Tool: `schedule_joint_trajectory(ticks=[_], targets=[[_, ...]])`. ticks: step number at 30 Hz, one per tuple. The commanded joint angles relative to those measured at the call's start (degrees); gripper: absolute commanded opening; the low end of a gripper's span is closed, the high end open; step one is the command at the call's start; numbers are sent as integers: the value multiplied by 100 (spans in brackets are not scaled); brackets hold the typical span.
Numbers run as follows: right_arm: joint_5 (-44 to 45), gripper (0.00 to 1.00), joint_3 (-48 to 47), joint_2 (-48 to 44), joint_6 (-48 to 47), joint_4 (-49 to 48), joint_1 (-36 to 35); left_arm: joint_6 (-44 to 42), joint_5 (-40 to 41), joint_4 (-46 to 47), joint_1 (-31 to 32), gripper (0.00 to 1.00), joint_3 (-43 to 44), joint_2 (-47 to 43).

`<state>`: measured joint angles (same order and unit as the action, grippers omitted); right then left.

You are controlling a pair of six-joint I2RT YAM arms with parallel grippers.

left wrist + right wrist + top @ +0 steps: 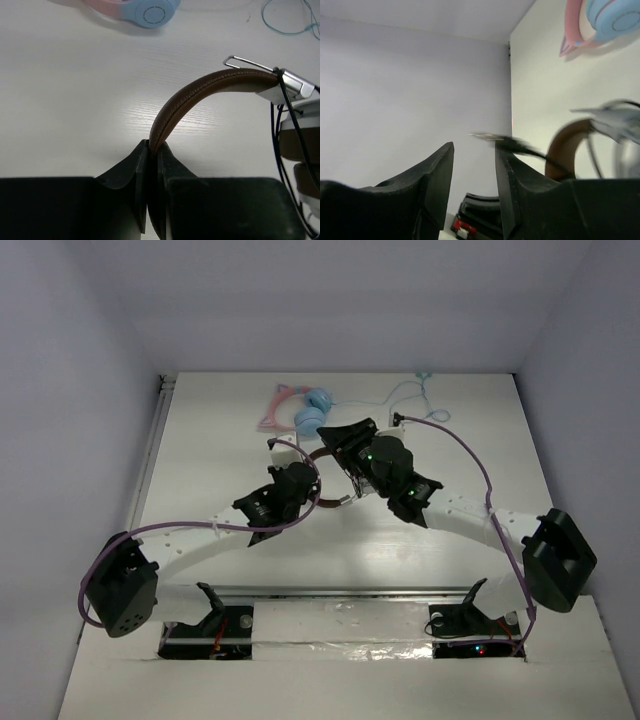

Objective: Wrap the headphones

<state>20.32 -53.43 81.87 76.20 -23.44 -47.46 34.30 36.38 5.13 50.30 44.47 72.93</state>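
Next, my left gripper puts the brown headphones down on the open table [362, 472] [265, 135], at a place in front of the light blue cable.
The headphones show in the left wrist view: brown headband [200, 90], silver yoke [292, 85] and thin black cable [280, 150] hanging at the right. My left gripper [152, 147] is shut on the middle of the headband. In the top view it [303, 472] holds the headphones [327, 503] at mid-table. My right gripper [474, 150] is open, with nothing between its jaws. The cable's plug [510, 142], blurred, lies across the tip of its right finger. The headband [565, 150] and a silver earcup [620, 125] lie just beyond. From above, the right gripper [347, 435] is close beside the left one.
Light blue and pink headphones [305, 410] lie at the back of the table, with their light blue cable [415, 390] trailing right. They also show in the left wrist view [145, 10] and the right wrist view [600, 20]. White walls enclose the table.
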Motion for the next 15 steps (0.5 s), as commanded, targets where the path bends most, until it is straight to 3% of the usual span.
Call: schedule_joint_trajectory(ticks=[1, 15], targets=[[219, 45, -501, 162, -386, 154, 114, -20, -193, 121, 41, 0, 378, -59], [-256, 48, -844, 489, -808, 419, 343, -64, -834, -503, 41, 0, 677, -270]])
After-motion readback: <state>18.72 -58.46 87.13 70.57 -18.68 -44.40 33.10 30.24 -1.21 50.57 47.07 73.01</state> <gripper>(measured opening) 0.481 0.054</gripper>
